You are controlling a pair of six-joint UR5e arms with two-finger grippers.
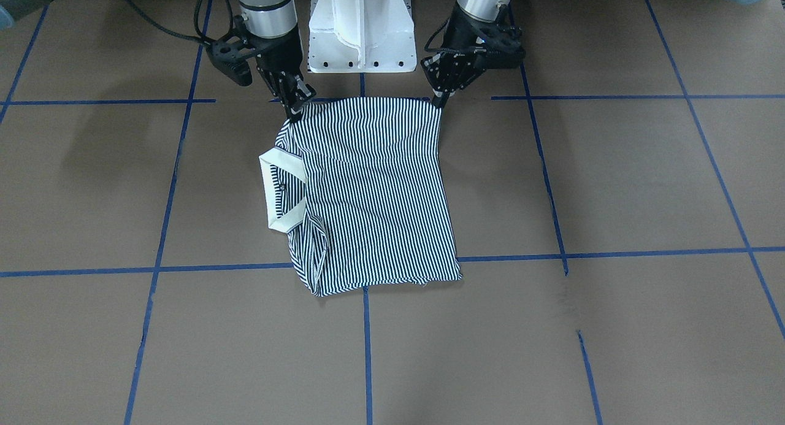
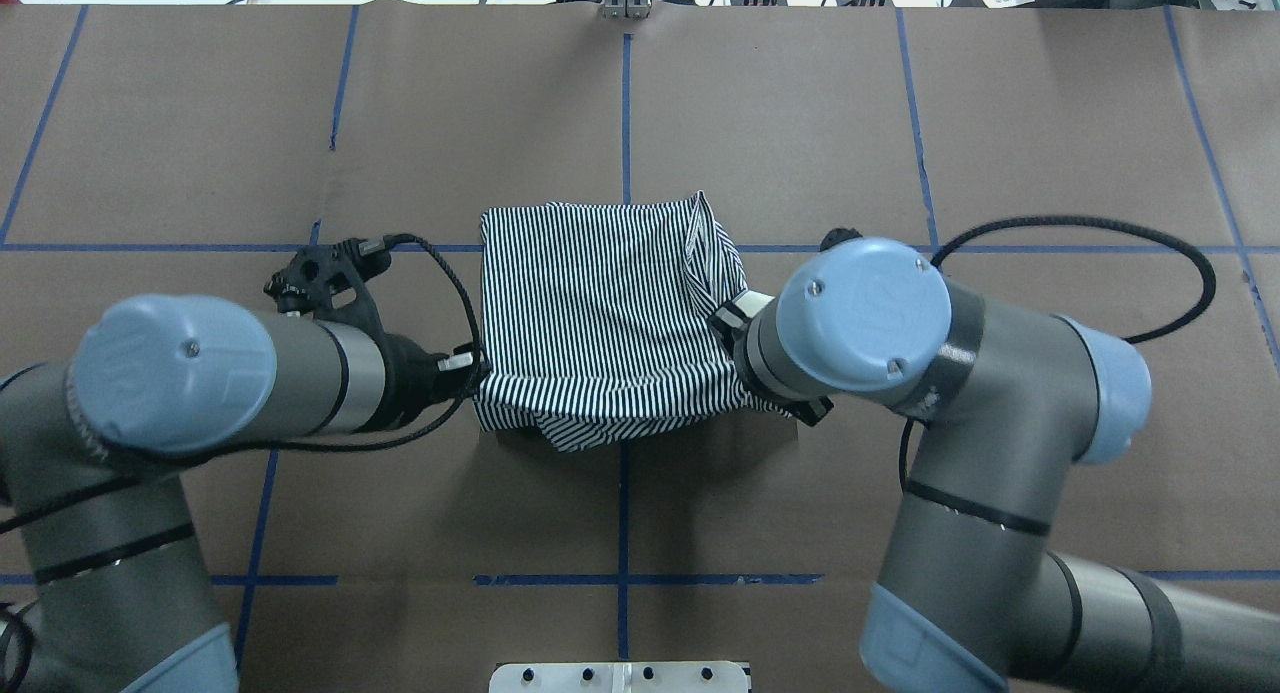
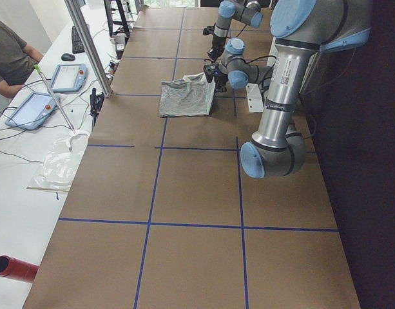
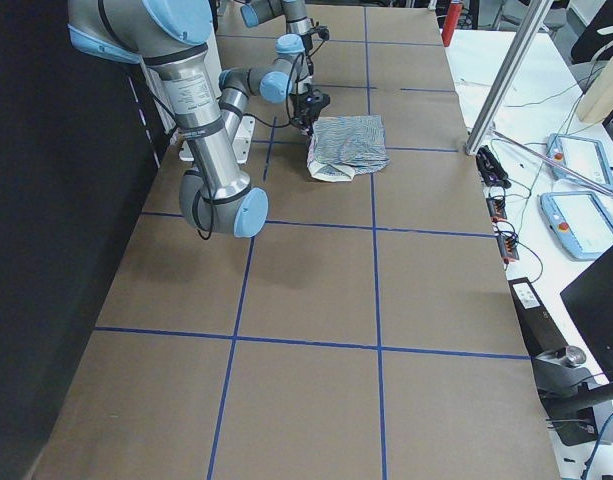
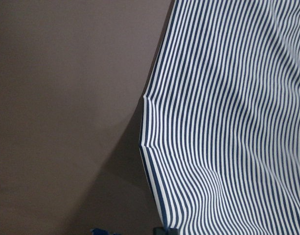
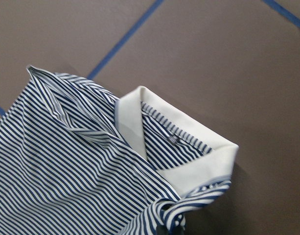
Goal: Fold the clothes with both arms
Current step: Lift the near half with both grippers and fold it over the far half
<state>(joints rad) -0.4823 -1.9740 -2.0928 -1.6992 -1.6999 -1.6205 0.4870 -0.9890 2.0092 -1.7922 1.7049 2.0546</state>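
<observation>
The robot's left gripper needs to release the striped polo shirt's near corner a little short of the shirt's far corner [image 1: 456, 271], on the side away from the collar.
The striped polo shirt [image 1: 374, 192] lies folded into a rough rectangle at the middle of the table [image 2: 600, 303]. Its cream collar [image 1: 273, 186] is on my right side and also shows in the right wrist view [image 6: 189, 171]. My left gripper [image 1: 439, 100] is shut on the shirt's near corner on my left [image 2: 472, 365]. My right gripper [image 1: 295, 109] is shut on the near corner by the collar; in the overhead view my right wrist hides it. The near edge hangs slightly raised between them. The left wrist view shows striped cloth [image 5: 228, 122] and bare table.
The white pedestal base [image 1: 362, 32] stands just behind the shirt's near edge. Blue tape lines [image 1: 367, 345] cross the brown table. In the left side view an operators' bench holds tablets [image 3: 68, 77] beside an aluminium post [image 3: 91, 45].
</observation>
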